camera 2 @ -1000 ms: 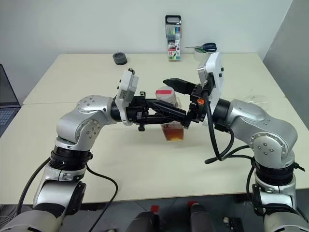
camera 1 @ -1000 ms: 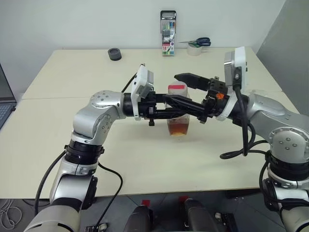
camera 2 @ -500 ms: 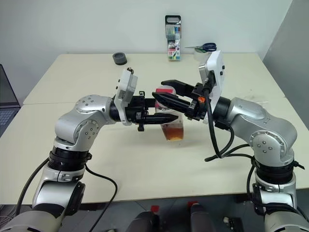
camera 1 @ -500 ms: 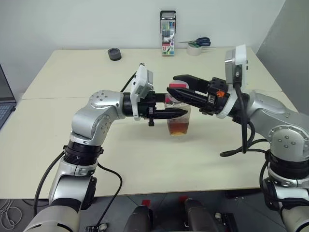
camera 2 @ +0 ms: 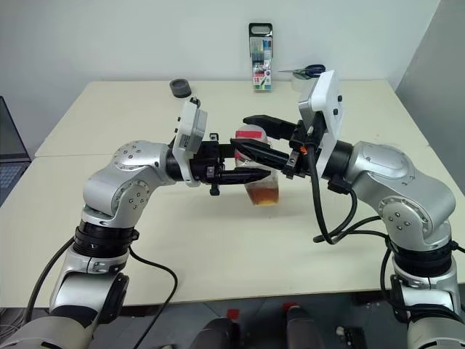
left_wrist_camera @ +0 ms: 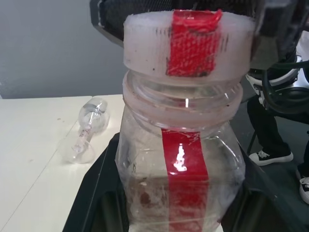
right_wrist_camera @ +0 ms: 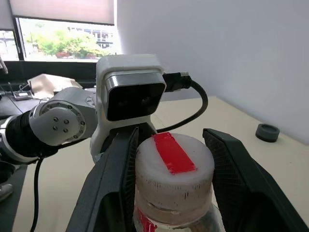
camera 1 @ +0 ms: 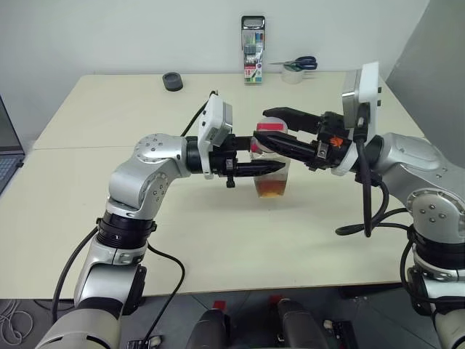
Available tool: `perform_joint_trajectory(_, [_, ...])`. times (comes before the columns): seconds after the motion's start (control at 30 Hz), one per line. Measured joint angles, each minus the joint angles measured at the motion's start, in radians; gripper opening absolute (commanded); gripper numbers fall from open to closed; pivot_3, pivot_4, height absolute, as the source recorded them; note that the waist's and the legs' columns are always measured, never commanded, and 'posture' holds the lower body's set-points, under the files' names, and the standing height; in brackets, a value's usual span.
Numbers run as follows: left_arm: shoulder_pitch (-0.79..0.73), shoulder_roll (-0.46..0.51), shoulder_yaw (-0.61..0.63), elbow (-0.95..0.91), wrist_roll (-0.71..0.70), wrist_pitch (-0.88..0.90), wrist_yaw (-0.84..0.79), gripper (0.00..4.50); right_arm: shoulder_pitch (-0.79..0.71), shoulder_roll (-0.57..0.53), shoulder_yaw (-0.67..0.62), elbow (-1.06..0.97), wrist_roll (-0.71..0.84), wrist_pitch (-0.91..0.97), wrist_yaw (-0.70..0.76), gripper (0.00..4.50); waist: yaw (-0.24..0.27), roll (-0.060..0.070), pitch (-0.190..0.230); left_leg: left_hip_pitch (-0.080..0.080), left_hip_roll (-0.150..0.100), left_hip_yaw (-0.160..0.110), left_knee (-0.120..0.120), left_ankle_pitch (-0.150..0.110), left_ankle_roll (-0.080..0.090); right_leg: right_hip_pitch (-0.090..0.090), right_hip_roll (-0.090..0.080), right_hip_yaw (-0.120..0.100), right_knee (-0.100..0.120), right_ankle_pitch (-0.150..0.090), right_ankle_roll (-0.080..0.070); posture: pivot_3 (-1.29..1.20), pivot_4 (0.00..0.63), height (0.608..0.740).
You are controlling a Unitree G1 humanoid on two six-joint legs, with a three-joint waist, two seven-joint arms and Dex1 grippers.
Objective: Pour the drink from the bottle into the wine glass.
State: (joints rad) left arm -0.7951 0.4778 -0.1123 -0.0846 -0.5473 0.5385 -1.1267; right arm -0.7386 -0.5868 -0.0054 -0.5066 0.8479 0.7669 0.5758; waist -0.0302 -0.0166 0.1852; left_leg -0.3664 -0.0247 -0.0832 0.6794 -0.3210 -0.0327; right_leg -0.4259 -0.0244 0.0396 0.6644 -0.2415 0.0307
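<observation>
I should release the red-and-white cap with my right gripper on the bare table [camera 1: 335,193] beside the bottle, under that wrist. The cap is still between that gripper's fingers.
The bottle [camera 1: 270,169] stands upright over the middle of the table, with the amber drink [camera 1: 270,190] low inside it. My left gripper [camera 1: 272,164] reaches in from the left and is shut on the bottle's body. My right gripper [camera 1: 263,128] comes from the right, its fingers [right_wrist_camera: 126,159] pressed on either side of the red-and-white cap [right_wrist_camera: 173,169], shut on it. The wine glass [left_wrist_camera: 86,136] lies on its side on the table beyond the bottle in the left wrist view.
At the table's far edge stand a pen case [camera 1: 253,51], a tape roll with scissors on it [camera 1: 293,73] and a small black roll [camera 1: 172,81]. A laptop [camera 1: 6,156] sits at the left edge.
My right gripper rolled and closed from wide open onto the bottle's cap. The left gripper kept its hold on the bottle's body.
</observation>
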Motion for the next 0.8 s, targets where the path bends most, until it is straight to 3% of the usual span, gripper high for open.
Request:
perform_joint_trajectory(0.1, [-0.001, 0.001, 0.004, 0.013, -0.001, 0.002, 0.000, 1.87, -0.010, 0.036, -0.018, 0.023, 0.064, 0.061, -0.065, 1.79, -0.002, 0.000, 0.000, 0.000, 0.000, 0.000, 0.000, 0.000, 0.000, 0.000, 0.000, 0.000, 0.000, 0.000, 0.000, 0.00, 0.150, 0.740])
perform_joint_trajectory(0.2, [-0.002, 0.004, 0.012, 0.021, -0.003, 0.006, -0.009, 1.87, -0.069, 0.122, -0.118, 0.103, 0.251, 0.141, -0.256, 1.79, -0.001, 0.000, 0.000, 0.000, 0.000, 0.000, 0.000, 0.000, 0.000, 0.000, 0.000, 0.001, 0.001, 0.000, 0.000, 0.00, 0.150, 0.740])
perform_joint_trajectory(0.3, [0.008, 0.003, -0.001, 0.021, -0.002, 0.008, -0.023, 1.87, -0.128, 0.138, -0.233, 0.147, 0.424, 0.155, -0.430, 1.79, 0.003, 0.000, 0.000, -0.001, 0.000, -0.001, 0.000, 0.000, 0.000, 0.000, -0.001, 0.000, -0.001, 0.000, 0.000, 0.00, 0.150, 0.740])
perform_joint_trajectory(0.4, [0.008, 0.003, -0.001, 0.020, -0.002, 0.008, -0.022, 1.87, -0.114, 0.122, -0.240, 0.146, 0.471, 0.168, -0.493, 1.79, 0.003, 0.000, 0.000, -0.001, 0.000, 0.000, 0.000, 0.000, 0.000, 0.000, -0.001, 0.000, -0.001, 0.000, 0.000, 0.00, 0.150, 0.740])
perform_joint_trajectory(0.53, [0.009, 0.005, 0.000, 0.020, -0.002, 0.008, -0.022, 1.87, -0.048, -0.006, -0.158, 0.088, 0.266, 0.118, -0.406, 1.79, 0.002, 0.000, 0.000, -0.001, 0.000, 0.001, 0.000, -0.001, 0.002, 0.000, 0.001, 0.000, -0.001, 0.000, 0.000, 0.00, 0.150, 0.740])
perform_joint_trajectory(0.67, [0.011, 0.006, 0.000, 0.015, -0.002, 0.011, -0.019, 1.87, 0.164, -0.082, -0.065, 0.045, -0.042, -0.030, -0.370, 1.79, 0.003, -0.001, 0.000, -0.001, 0.000, 0.001, 0.000, -0.001, 0.002, 0.001, 0.002, -0.001, -0.001, 0.000, 0.000, 0.00, 0.150, 0.740])
perform_joint_trajectory(0.8, [0.022, 0.011, 0.001, 0.015, -0.002, 0.023, -0.018, 1.87, 0.410, -0.045, -0.031, 0.118, -0.273, -0.110, -0.436, 1.79, 0.003, -0.001, 0.000, -0.001, -0.001, 0.002, 0.000, 0.000, 0.000, 0.000, 0.002, 0.001, 0.000, 0.000, 0.000, 0.00, 0.150, 0.740])
